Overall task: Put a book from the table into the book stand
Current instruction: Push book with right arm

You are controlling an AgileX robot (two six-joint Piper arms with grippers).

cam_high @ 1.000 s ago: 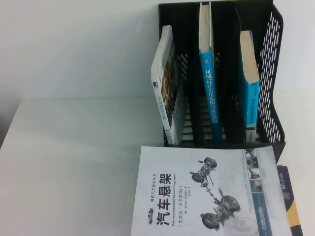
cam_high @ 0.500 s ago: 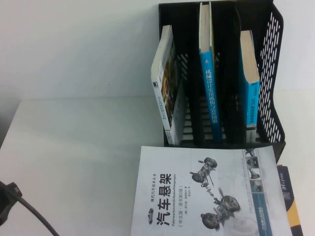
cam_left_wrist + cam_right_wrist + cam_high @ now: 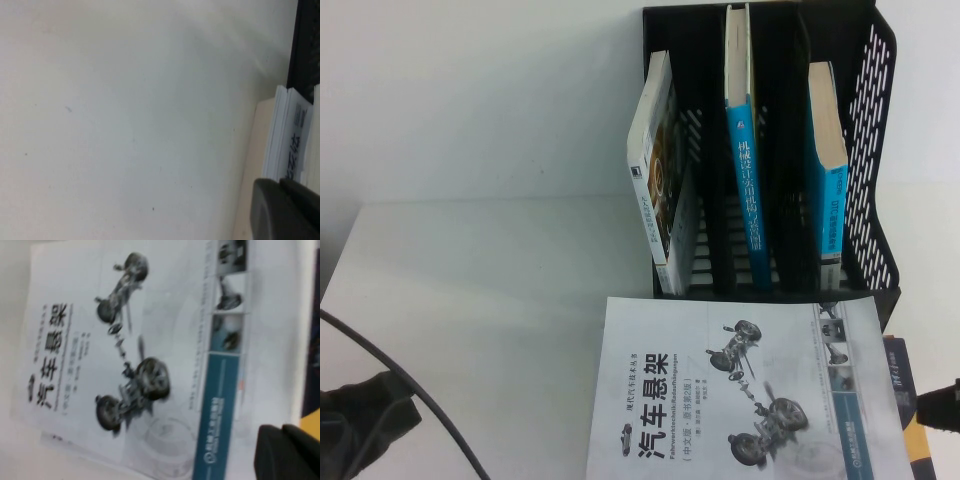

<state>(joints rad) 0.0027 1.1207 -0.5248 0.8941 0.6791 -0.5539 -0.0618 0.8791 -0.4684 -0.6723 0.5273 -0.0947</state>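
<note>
The white-grey book's left edge (image 3: 602,394), beside its bold black title, should be gripped next by my left gripper.
The book (image 3: 740,390), white-grey with a bold black title and a car-suspension drawing, lies flat on top of other books on the white table (image 3: 480,300) in front of the black book stand (image 3: 875,150). My left gripper (image 3: 365,420) is at the table's near left, well left of the book, its fingers together and empty. In the left wrist view, the left gripper (image 3: 281,186) faces the edges of the stacked books (image 3: 292,145). My right gripper (image 3: 942,405) is at the book's right edge. The right wrist view shows it shut and empty (image 3: 281,432) above the cover (image 3: 125,355).
The stand holds a leaning white book with a brownish picture (image 3: 660,170), a blue-spined book (image 3: 748,180) and another blue book (image 3: 827,170). A dark navy-and-orange book (image 3: 910,400) lies at the task book's right side. A black cable (image 3: 410,390) runs beside the left arm.
The left arm has come into view from the lower left and moved further in. The right gripper has appeared at the right edge. The book has not moved.
</note>
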